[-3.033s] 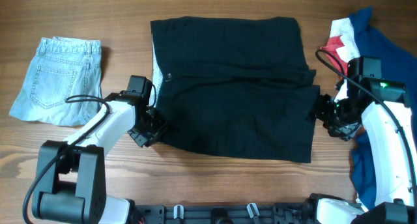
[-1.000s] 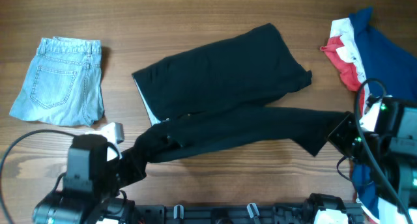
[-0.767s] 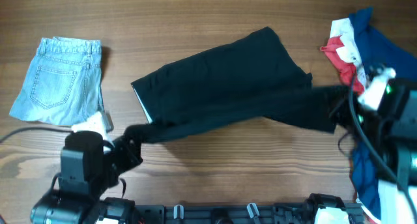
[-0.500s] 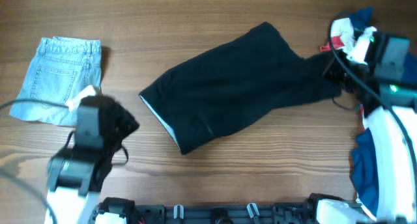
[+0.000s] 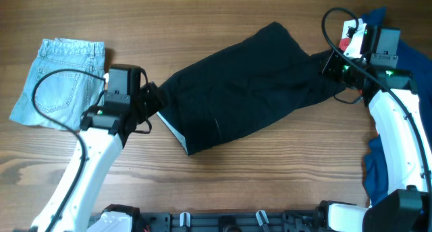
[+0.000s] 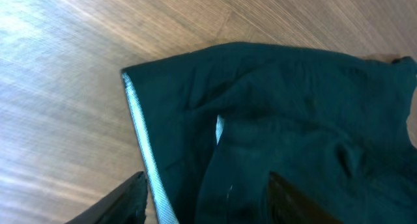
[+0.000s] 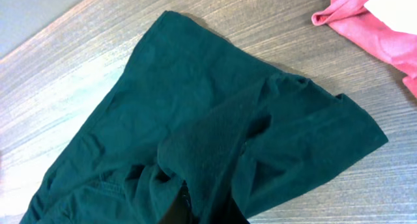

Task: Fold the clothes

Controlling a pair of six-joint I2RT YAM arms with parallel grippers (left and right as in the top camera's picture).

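Note:
My left gripper needs to grip the black garment's top layer [image 5: 183,102] [image 6: 218,146], a little in from the end that has the strip of white lining.
The clothes [image 5: 243,83] are a black garment lying doubled over in a slanted band across the middle of the table, with a strip of white lining [image 5: 177,134] showing at the lower left edge. My left gripper [image 5: 150,100] stands open at the garment's left end; in the left wrist view its fingers [image 6: 133,195] straddle the fabric [image 6: 287,120] and lining edge without pinching it. My right gripper [image 5: 331,65] is shut on the garment's right end, and the right wrist view shows a bunched fold [image 7: 215,146] running down into the right gripper [image 7: 205,206].
Light-blue denim shorts [image 5: 61,83] lie at the far left, close behind my left arm. A pile of navy, red and white garments [image 5: 388,144] fills the right edge; its pink-red cloth [image 7: 371,25] lies just past the black garment's corner. Bare wood lies along the front.
Both grippers swept the garment's near edge up and away from the front, doubling it over. The left gripper then opened and let go; the right one still holds the fabric.

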